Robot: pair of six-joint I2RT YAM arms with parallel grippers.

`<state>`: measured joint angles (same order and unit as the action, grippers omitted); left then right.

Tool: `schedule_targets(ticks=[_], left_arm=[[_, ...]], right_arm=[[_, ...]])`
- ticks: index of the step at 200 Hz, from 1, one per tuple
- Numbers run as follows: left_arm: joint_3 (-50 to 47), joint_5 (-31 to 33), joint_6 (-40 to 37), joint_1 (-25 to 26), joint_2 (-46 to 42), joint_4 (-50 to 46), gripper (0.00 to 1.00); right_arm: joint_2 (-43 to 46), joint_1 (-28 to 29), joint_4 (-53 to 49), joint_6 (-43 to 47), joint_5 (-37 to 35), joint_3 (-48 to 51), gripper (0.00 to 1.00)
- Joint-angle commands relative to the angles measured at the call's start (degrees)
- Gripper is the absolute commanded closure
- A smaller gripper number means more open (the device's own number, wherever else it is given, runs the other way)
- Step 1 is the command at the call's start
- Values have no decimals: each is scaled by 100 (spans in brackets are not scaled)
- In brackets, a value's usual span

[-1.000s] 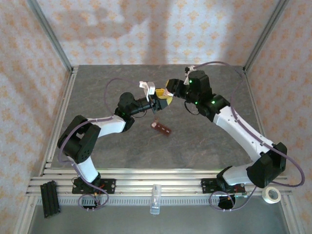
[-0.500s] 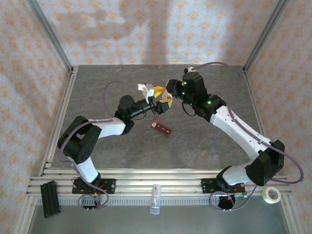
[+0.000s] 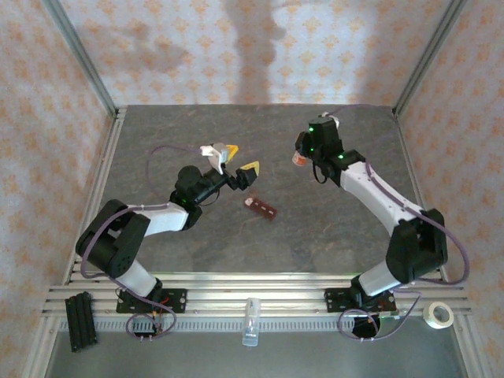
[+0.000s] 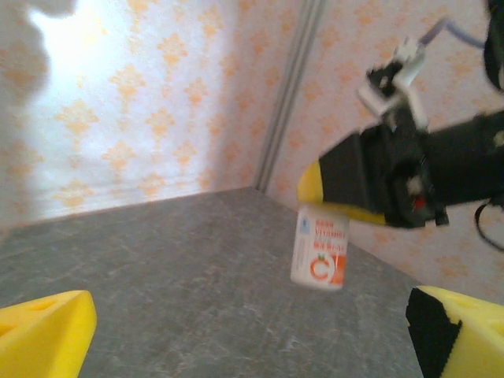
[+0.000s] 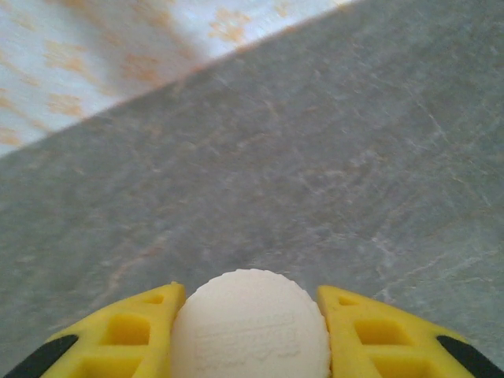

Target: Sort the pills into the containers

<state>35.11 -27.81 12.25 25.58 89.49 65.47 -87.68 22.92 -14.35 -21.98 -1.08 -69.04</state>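
I'll set the vitamin bottle on the bare grey table [image 3: 298, 177] between the reddish-brown object and my right gripper. The bottle now hangs upright above the table.
A white vitamin bottle [image 4: 319, 248] with an orange C label hangs upright above the table, held by its ribbed cap [image 5: 250, 327]. My right gripper [image 5: 250, 335] is shut on that cap, one yellow finger [image 5: 118, 335] on each side. From above, the right gripper [image 3: 304, 154] is at the back right. My left gripper [image 3: 240, 158] stands open and empty left of the bottle, its yellow fingers [image 4: 43, 331] spread wide. The containers [image 3: 261, 208], a dark reddish-brown strip, lie on the table between the arms. The pills are out of view.
A clear tube [image 3: 250, 321] lies on the front rail. A black block [image 3: 80, 320] sits at the front left and a tape roll [image 3: 438, 314] at the front right. Metal frame posts and patterned walls enclose the grey table [image 3: 236, 244].
My left gripper has opened, let go of the bottle and drawn back to the left. My right arm has carried the bottle to the right, away from the left gripper.
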Motion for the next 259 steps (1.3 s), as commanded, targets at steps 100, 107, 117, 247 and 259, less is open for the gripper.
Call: schedule_targets(ticks=[100, 107, 117, 247, 259], left_arm=[[628, 1493, -676, -28, -1637, -3799, 0], [647, 1507, -655, -27, -1670, -3866, 0], [677, 1460, -647, -28, -1700, -3944, 0], [738, 1184, -523, -27, -1687, -4030, 0], [742, 1172, -544, -34, -1672, -4033, 0]], right_arm=[[-1728, -57, 1535, -286, -1411, 417, 86], [-1776, -55, 1559, -341, -1411, 449, 86], [-1816, -55, 1613, -435, -1407, 536, 85], [-1202, 74, 1740, -449, -891, 1010, 34], [-1118, 73, 1639, -438, -847, 934, 32]])
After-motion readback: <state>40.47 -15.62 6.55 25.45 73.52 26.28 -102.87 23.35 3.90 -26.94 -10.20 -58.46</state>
